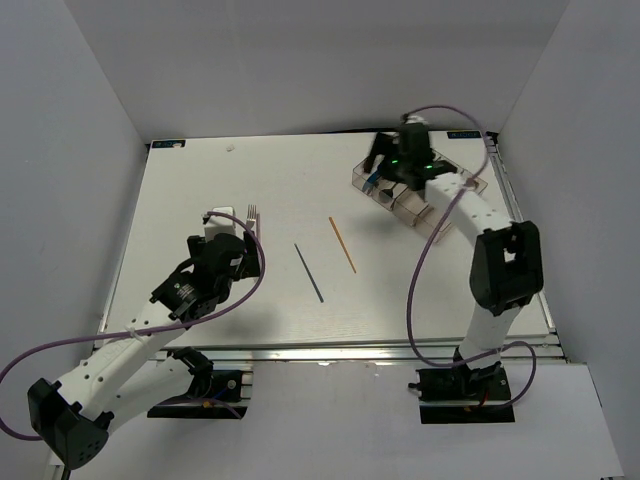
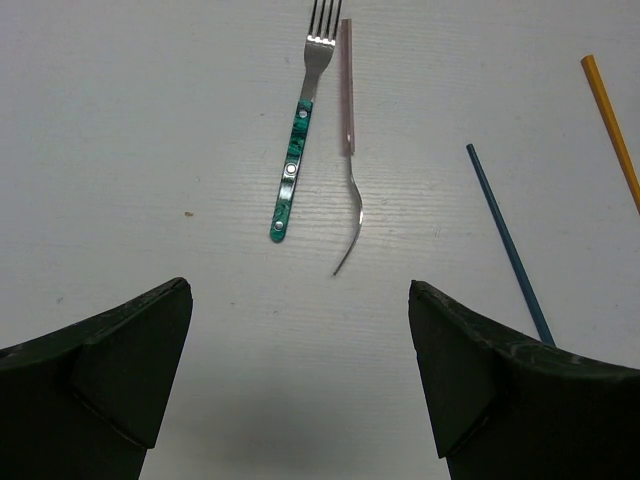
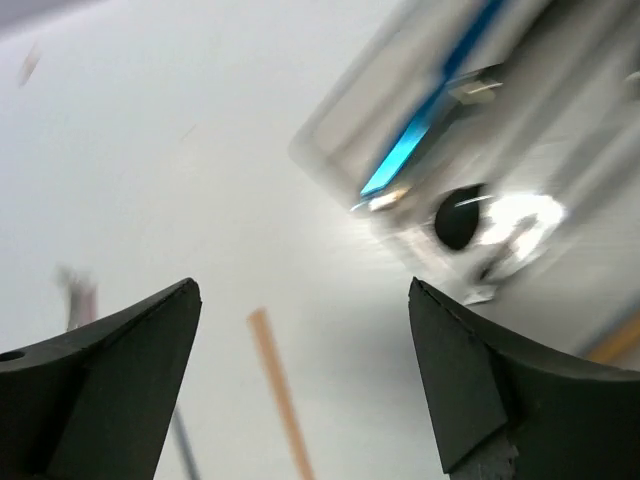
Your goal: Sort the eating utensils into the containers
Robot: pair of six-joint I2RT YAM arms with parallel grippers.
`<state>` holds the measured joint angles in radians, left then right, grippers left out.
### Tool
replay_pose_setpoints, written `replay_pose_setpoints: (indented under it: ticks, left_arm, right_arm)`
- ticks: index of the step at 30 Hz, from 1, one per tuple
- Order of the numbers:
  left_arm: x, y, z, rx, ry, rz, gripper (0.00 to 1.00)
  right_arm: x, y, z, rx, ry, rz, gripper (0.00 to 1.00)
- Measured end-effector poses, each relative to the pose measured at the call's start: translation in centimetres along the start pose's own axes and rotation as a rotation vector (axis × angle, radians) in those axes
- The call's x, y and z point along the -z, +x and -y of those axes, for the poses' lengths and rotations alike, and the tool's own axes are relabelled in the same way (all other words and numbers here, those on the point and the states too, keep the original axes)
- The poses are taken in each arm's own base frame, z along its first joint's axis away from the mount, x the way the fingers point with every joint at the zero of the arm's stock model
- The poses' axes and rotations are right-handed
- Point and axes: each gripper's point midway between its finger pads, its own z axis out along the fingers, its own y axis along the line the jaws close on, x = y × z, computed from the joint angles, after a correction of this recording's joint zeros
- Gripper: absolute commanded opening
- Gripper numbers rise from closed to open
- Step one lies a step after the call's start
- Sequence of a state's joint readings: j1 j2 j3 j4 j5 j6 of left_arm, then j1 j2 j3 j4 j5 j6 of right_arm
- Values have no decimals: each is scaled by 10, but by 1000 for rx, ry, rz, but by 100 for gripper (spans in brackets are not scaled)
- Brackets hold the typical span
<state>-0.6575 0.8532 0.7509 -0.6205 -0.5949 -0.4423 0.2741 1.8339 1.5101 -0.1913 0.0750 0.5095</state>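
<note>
The far end of the orange chopstick (image 1: 334, 227) (image 3: 268, 345) is next for my right gripper, which should move there and close just behind the chopstick's tip.
A teal-handled silver fork (image 2: 295, 150) lies ahead of my open, empty left gripper (image 2: 300, 380), with a pale pink-handled utensil (image 2: 347, 90) lying on its side next to it. In the top view the fork's tines (image 1: 252, 213) and the pink handle show beyond the left gripper (image 1: 243, 240). A dark blue-grey chopstick (image 1: 309, 272) and an orange chopstick (image 1: 343, 245) lie mid-table. My right gripper (image 1: 380, 165) is open and empty above the left end of the clear containers (image 1: 470, 180). The blurred right wrist view shows a blue-handled knife (image 3: 440, 110) and a black spoon (image 3: 458, 218) in the bins.
Both chopsticks show at the right of the left wrist view, the dark one (image 2: 505, 240) nearer than the orange one (image 2: 612, 130). The orange one (image 3: 280, 390) lies below the right gripper. White walls close the table at the back and sides.
</note>
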Motion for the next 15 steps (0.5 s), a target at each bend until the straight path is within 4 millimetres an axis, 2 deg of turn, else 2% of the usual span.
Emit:
replay_pose_setpoints:
  ticks: [3,5,7,10,13,15]
  left_arm:
    - [1,-1,0,3,1,4,98]
    - [1,-2,-1,6,2,7,98]
    - [2,-2,-1,7,3,10,98]
    - [2,-2,-1,8,3,11,98]
    - [3,-3,-1,10,5,13,98]
    - [3,-4,-1,13,7,17,98]
  right_arm:
    - [12,59,-79,190,-118,-70,89]
    - [14,104,-104,294,-148,-150,88]
    - [6,138,-107,374,-123,-226,89]
    - [-17,175,-95,482,-38,-314,88]
    - [-27,202,-77,555,26,-388,83]
    - [-31,210,-70,590,47,-420,75]
